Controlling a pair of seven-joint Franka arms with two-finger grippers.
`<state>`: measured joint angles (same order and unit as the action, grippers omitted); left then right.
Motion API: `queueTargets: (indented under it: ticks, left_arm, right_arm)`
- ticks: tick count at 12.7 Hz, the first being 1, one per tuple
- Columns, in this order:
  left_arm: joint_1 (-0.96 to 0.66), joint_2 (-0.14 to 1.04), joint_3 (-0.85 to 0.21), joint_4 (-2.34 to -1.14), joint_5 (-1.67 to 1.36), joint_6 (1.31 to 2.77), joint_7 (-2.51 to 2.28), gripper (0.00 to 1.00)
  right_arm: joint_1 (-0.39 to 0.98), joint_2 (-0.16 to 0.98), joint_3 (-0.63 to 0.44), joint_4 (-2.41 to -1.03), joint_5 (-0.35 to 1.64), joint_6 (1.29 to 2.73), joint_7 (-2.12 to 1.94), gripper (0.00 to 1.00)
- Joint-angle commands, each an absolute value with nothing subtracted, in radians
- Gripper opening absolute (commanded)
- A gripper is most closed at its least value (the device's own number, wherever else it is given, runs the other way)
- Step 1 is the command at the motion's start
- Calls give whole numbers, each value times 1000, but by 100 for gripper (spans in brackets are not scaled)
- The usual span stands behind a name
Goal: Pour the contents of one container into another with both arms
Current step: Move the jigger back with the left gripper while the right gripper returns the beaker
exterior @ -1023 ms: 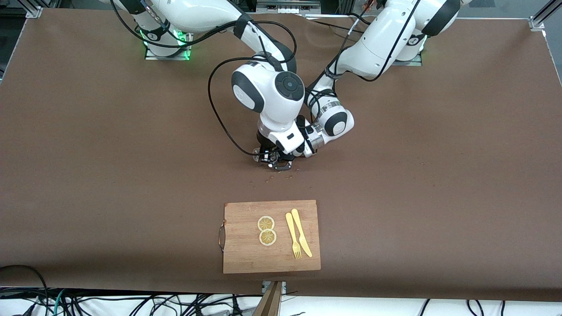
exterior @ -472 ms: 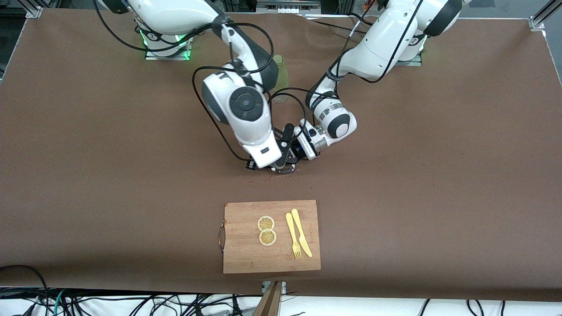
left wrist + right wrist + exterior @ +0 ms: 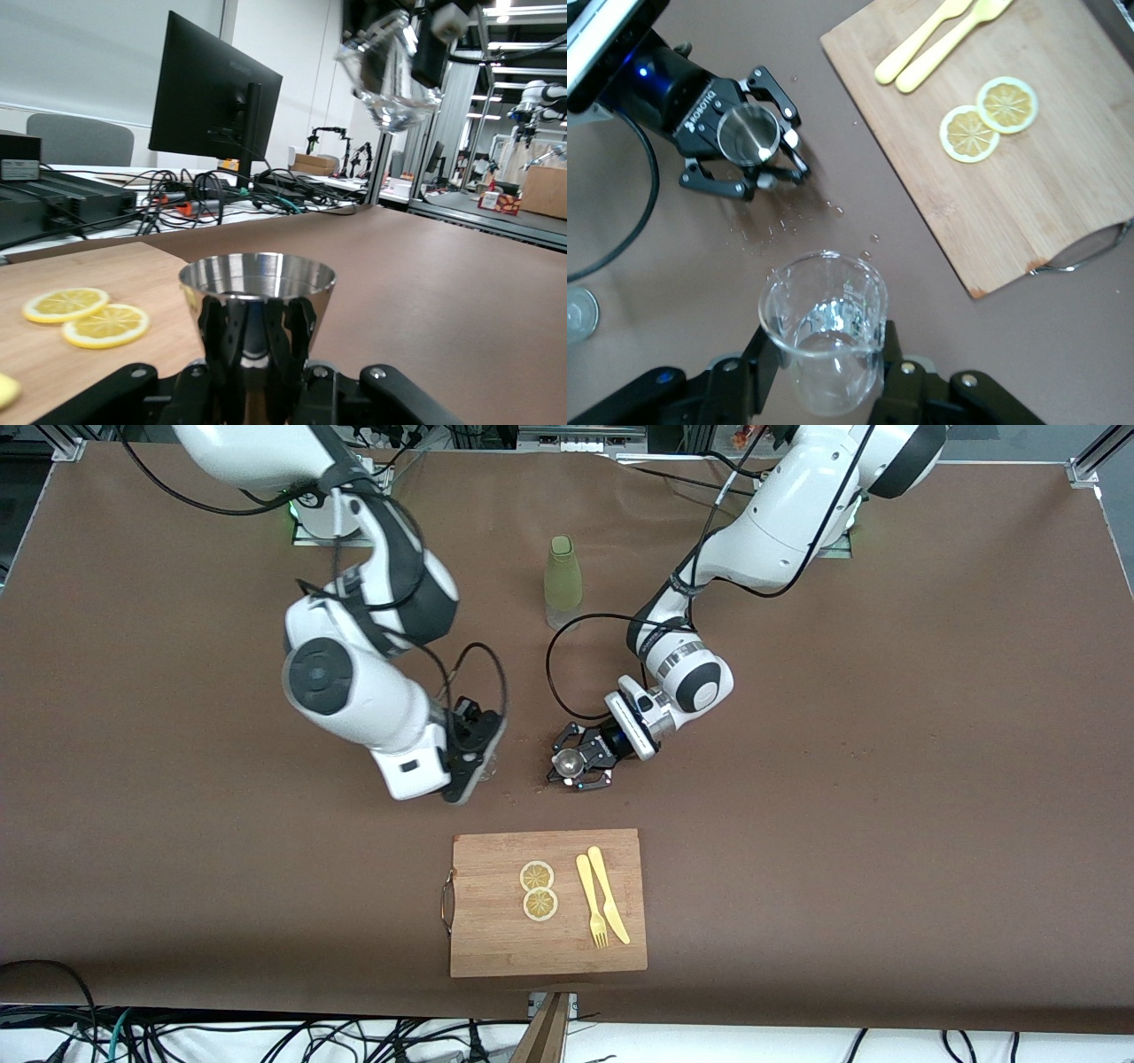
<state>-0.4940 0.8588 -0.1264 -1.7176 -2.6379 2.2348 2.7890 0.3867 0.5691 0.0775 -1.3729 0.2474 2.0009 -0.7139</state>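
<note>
The robot's right gripper will set the glass beaker, now held tilted over bare table, down level with the steel cup, far past the board's handle (image 3: 275, 745).
My left gripper (image 3: 574, 767) is shut on a small steel cup (image 3: 567, 761), held upright just above the brown table; the cup (image 3: 257, 292) fills the left wrist view between the jaws. My right gripper (image 3: 474, 755) is shut on a clear glass beaker (image 3: 824, 332), tilted over bare table beside the cup, toward the right arm's end. The same beaker (image 3: 388, 66) shows high up in the left wrist view. In the right wrist view the steel cup (image 3: 749, 133) sits in the left gripper (image 3: 744, 146). Spilled drops (image 3: 532, 786) dot the table by the cup.
A green bottle (image 3: 564, 584) stands between the arms' bases, farther from the front camera than the cup. Nearer the camera lies a wooden cutting board (image 3: 496, 939) with two lemon slices (image 3: 538, 890) and a yellow fork and knife (image 3: 601, 903).
The right arm has swung away from over the steel cup toward its own end of the table, carrying the beaker. The cup in the left gripper and the bottle are now uncovered.
</note>
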Motion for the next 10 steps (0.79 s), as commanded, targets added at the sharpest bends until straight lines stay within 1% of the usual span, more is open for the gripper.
queueTargets:
  ticks: [1,3,5,7,10]
  left_arm:
    - [-463,792,-153,-1758,-2761,2272,2982,0]
    - [-428,746,-152,-1776,-2667,2310,2915,0]
    - [-361,712,-153,-1781,-2474,2316,2773,0]
    - [-284,678,-155,-1782,-2257,2312,2627,0]
    - [-203,637,-156,-1801,-2050,2281,2501,0]
  right_arm:
    - [283,437,94,-1577,392,2068,-864,19]
    - [215,410,94,-1626,464,2068,-948,19]
    - [145,371,94,-1702,526,2092,-1021,19]
    - [83,332,94,-1802,666,2135,-1144,19]
    - [-29,311,92,-1914,842,2128,-1421,19]
